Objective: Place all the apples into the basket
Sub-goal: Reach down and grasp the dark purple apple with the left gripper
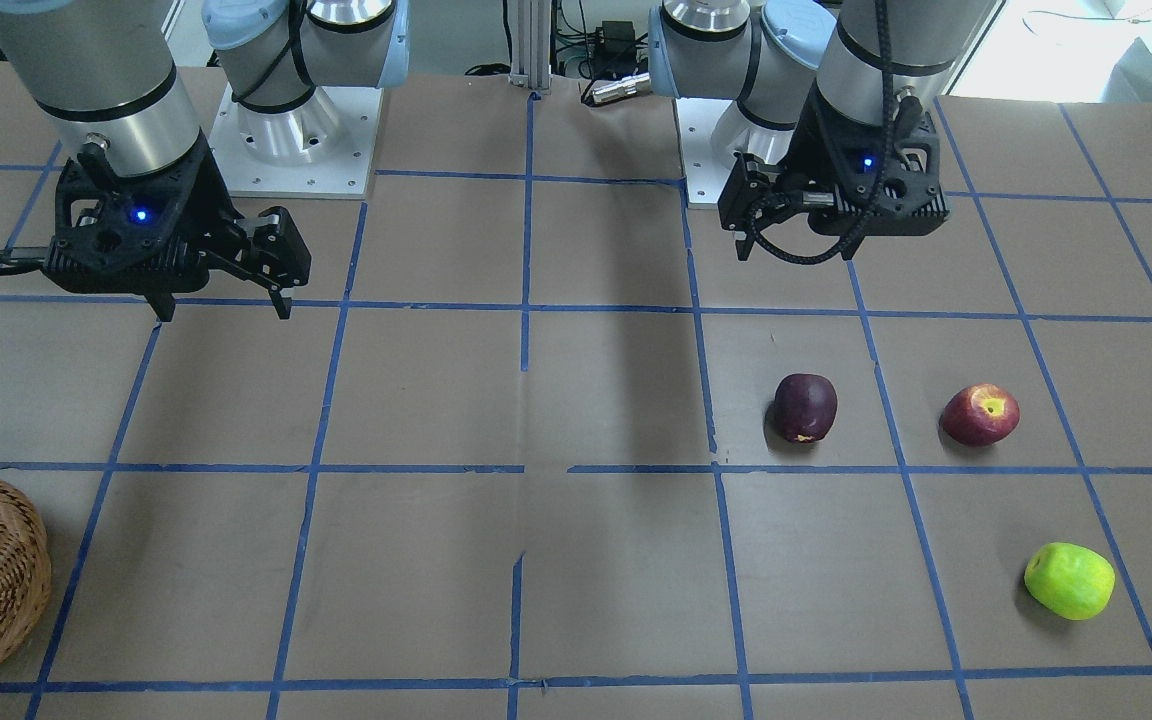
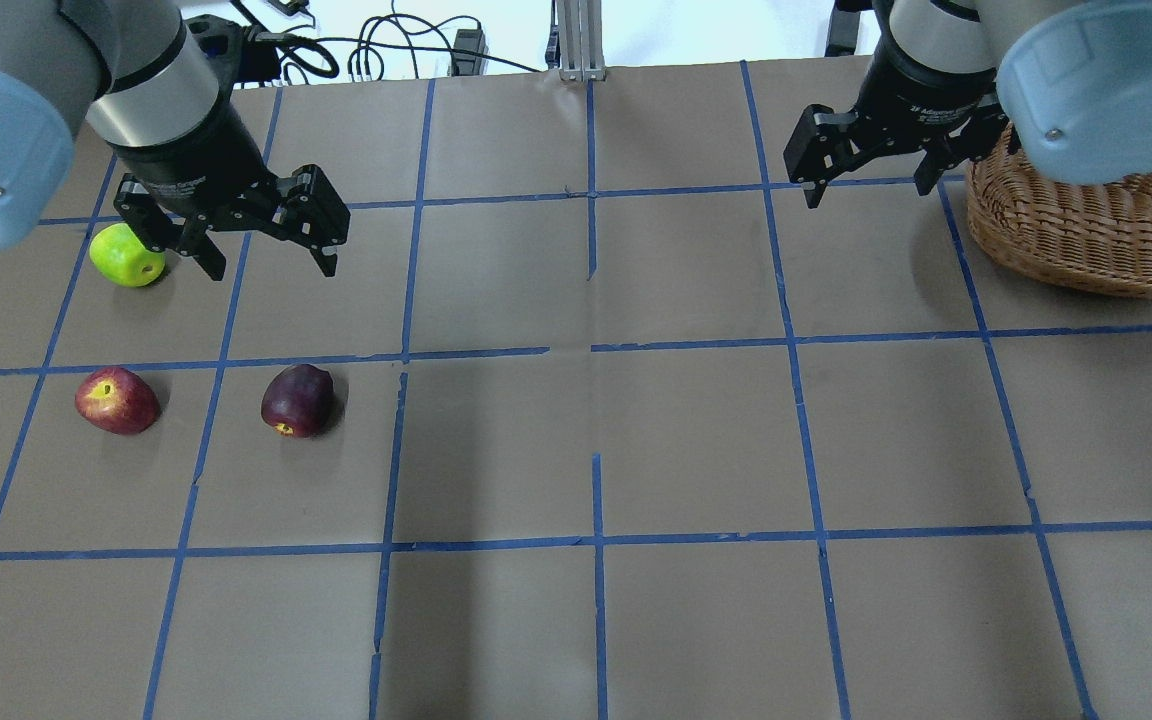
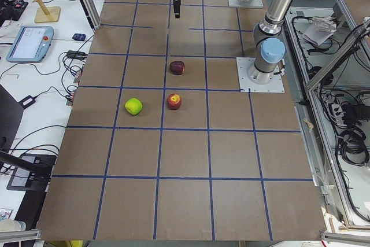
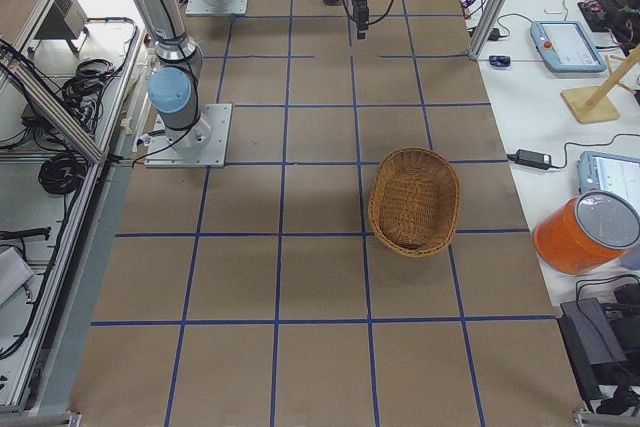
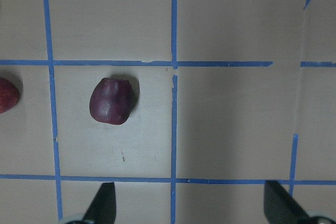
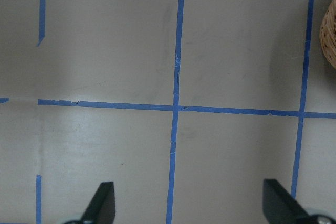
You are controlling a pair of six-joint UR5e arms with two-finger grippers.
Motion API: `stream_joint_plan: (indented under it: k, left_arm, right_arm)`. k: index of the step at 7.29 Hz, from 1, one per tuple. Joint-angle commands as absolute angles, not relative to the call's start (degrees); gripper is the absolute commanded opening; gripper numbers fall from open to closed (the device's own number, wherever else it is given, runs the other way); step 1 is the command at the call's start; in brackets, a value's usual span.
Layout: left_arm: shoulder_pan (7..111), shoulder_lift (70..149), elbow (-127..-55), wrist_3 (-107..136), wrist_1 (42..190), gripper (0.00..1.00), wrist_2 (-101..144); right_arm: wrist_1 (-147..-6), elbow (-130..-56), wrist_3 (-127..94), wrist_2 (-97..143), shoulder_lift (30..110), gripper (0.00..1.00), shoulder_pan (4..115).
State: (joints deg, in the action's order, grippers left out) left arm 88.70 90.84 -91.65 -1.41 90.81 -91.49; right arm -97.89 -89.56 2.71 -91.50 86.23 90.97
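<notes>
The robot's left gripper needs to close around the middle of the dark maroon apple [image 1: 805, 409] [image 5: 111, 101], the one that lies next to the red apple.
Three apples lie on the brown table on my left side. The dark maroon apple [image 2: 297, 400] [image 1: 804, 407] lies nearest the middle and shows in the left wrist view [image 5: 111, 100]. The red apple [image 2: 117, 400] [image 1: 979, 414] lies further left. The yellow-green apple [image 2: 126, 255] [image 1: 1069, 580] lies at the far left. My left gripper [image 2: 269, 262] [image 5: 189, 205] hangs open and empty above the table, apart from the apples. The wicker basket [image 2: 1076, 230] [image 4: 413, 202] stands on the right. My right gripper [image 2: 868, 190] [image 6: 186, 203] hangs open and empty just left of the basket.
Blue tape lines divide the table into squares. The two arm bases [image 1: 296, 140] stand at the robot's edge of the table. An operators' bench beyond the far edge carries an orange container [image 4: 585, 232] and tablets [image 3: 29, 43].
</notes>
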Motion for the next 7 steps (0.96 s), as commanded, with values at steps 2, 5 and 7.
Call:
stream_joint_plan:
  k: [2,5,7]
  left_arm:
    - [79.0,92.8,-104.1,-17.2,75.7,1.0,-91.2]
    - [78.1,97.2,-118.8,-20.2,53.2,1.0,-91.4]
    - [78.1,101.6,-119.6,-21.1,50.9,1.0,-91.5]
  right_arm:
    - [-98.0,-90.5,2.6,-91.5,86.4,1.0,90.9]
    - [-98.0,-90.5,2.7,-91.4,86.4,1.0,90.9]
    - [-98.0,-90.5,2.7,-91.5,86.4,1.0,90.9]
